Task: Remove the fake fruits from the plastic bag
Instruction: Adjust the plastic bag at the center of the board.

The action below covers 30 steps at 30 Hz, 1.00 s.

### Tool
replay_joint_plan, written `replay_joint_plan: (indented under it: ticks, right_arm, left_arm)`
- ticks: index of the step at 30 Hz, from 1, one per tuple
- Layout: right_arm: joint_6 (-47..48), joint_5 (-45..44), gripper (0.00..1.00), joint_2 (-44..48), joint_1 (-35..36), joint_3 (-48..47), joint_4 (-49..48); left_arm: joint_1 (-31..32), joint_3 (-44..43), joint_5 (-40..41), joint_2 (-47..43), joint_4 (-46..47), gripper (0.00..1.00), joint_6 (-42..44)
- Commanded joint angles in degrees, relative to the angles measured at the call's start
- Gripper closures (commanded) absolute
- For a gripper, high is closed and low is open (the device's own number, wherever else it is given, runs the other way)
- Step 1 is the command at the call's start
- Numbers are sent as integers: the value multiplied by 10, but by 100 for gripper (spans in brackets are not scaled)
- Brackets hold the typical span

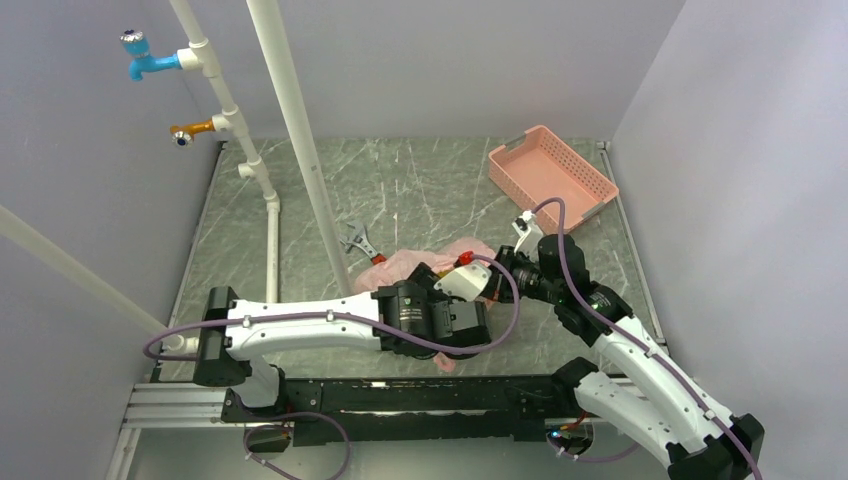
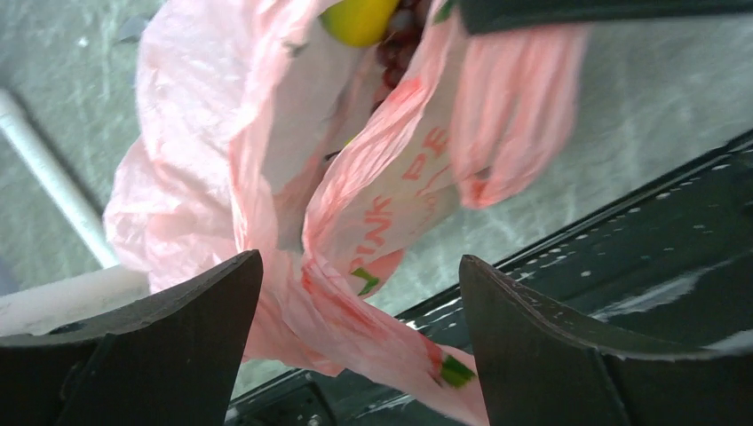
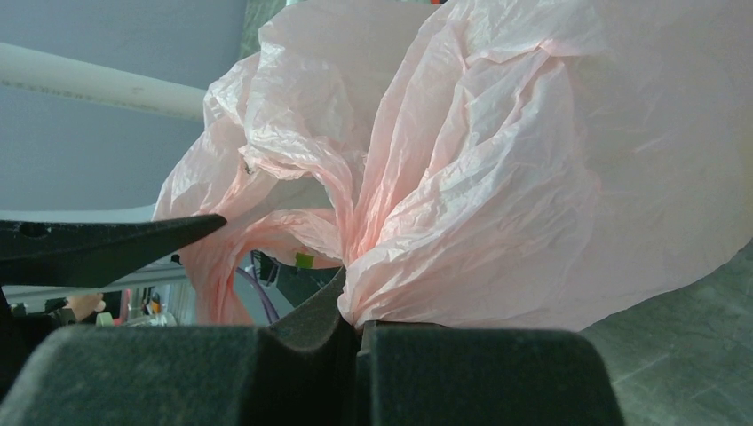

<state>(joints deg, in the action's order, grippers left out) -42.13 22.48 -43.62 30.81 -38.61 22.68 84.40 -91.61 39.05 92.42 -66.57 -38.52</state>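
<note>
The folds of the plastic bag make its opening narrow over the fake fruits, so the left gripper should pinch the bag's loose piece (image 2: 355, 330) and pull it away from the right gripper.
The plastic bag (image 1: 415, 263) is thin, crinkly and pink, and lies mid-table between both arms. My right gripper (image 3: 355, 321) is shut on a gathered fold of the bag (image 3: 497, 186), holding it up. My left gripper (image 2: 360, 306) stands open above it. A loose printed strip of the bag (image 2: 382, 222) hangs between its fingers (image 2: 200, 319) without being pinched. Inside the bag's mouth I see two of the fake fruits: a yellow one (image 2: 360, 18) and a dark red grape bunch (image 2: 401, 46). In the top view the left gripper (image 1: 472, 322) sits just below the right gripper (image 1: 478, 278).
A red-handled wrench (image 1: 360, 243) lies left of the bag, near a slanted white pipe (image 1: 300, 140). A pink slotted basket (image 1: 550, 175) stands at the back right. The black base rail (image 1: 400, 395) runs along the near edge, close under the left gripper.
</note>
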Motion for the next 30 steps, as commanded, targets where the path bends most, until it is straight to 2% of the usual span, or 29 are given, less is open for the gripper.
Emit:
replay_joint_plan:
  ticks: [1,8,13,20,24,25,27,28,30]
  right_arm:
    - [23,-26,100,14,1,-29,6]
    - [59,-78,100,27,0,-57,62]
    - [76,-118,100,39,1,-69,88]
    - [89,-180,100,57,0,-96,122]
    - [90,-190,100,58,0,-107,129]
    - [90,-189,100,57,0,-107,127]
    - [90,-193,100,54,1,-107,125]
    - [91,-196,100,51,0,-109,125]
    - [97,-206,100,40,0,-119,126]
  left_arm:
    - [4,-16,70,6,-121,11,-77]
    - [-1,78,40,-74,-74,19,-86]
    - [-11,142,-36,-144,14,20,-49]
    - [-26,194,-89,-227,70,25,-26]
    - [-38,211,-107,-257,87,45,-15]
    - [-41,215,-111,-262,94,52,-9]
    - [-47,217,-114,-273,108,75,5]
    - [-52,216,-120,-277,117,81,13]
    - [-71,209,-147,-286,143,84,31]
